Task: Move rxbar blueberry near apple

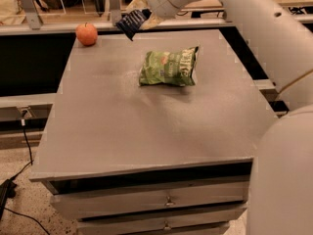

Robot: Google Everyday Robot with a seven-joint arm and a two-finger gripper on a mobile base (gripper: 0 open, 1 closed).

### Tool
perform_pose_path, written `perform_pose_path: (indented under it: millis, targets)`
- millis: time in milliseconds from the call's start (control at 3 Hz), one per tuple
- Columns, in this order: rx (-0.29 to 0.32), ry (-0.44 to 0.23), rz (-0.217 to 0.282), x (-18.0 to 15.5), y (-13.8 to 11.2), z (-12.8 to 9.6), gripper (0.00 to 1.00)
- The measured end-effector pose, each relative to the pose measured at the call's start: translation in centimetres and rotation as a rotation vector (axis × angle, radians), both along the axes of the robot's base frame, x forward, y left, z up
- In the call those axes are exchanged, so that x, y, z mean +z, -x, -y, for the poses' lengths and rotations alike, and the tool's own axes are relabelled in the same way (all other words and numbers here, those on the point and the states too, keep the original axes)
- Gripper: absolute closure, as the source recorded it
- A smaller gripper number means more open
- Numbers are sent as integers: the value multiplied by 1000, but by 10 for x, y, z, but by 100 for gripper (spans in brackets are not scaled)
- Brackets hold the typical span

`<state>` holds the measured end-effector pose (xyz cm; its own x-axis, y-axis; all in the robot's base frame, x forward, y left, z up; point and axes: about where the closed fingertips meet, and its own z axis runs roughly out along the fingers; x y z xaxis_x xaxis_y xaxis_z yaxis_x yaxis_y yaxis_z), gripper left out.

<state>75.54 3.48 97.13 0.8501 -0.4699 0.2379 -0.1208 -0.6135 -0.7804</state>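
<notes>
Next, my gripper sets the rxbar blueberry, now held tilted in the air, down and lets it go on the grey table (106, 36), close beside the apple and near the far edge of the table.
The apple (86, 34) is small, round and orange-red, and sits at the far left corner of the grey table (146, 116). My gripper (142, 16) is above the table's far edge, to the right of the apple, and is shut on the rxbar blueberry (131, 23), a small dark navy wrapped bar held tilted in the air. The bar hangs clear of the tabletop, a short way from the apple. The arm reaches in from the upper right.
A crinkled green chip bag (169, 67) lies on the table right of centre. Drawers (166, 199) front the table below. A rail and metal posts (29, 6) run behind the far edge. A cable (24, 146) hangs at the left.
</notes>
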Motion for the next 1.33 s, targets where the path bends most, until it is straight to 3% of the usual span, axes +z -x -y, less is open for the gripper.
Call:
perform_pose_path:
  millis: [333,1333]
  targets:
    - [-4,-41,-8,-9,-14,-19,100]
    - [-85,-146,-8,-44,-61,-44,100]
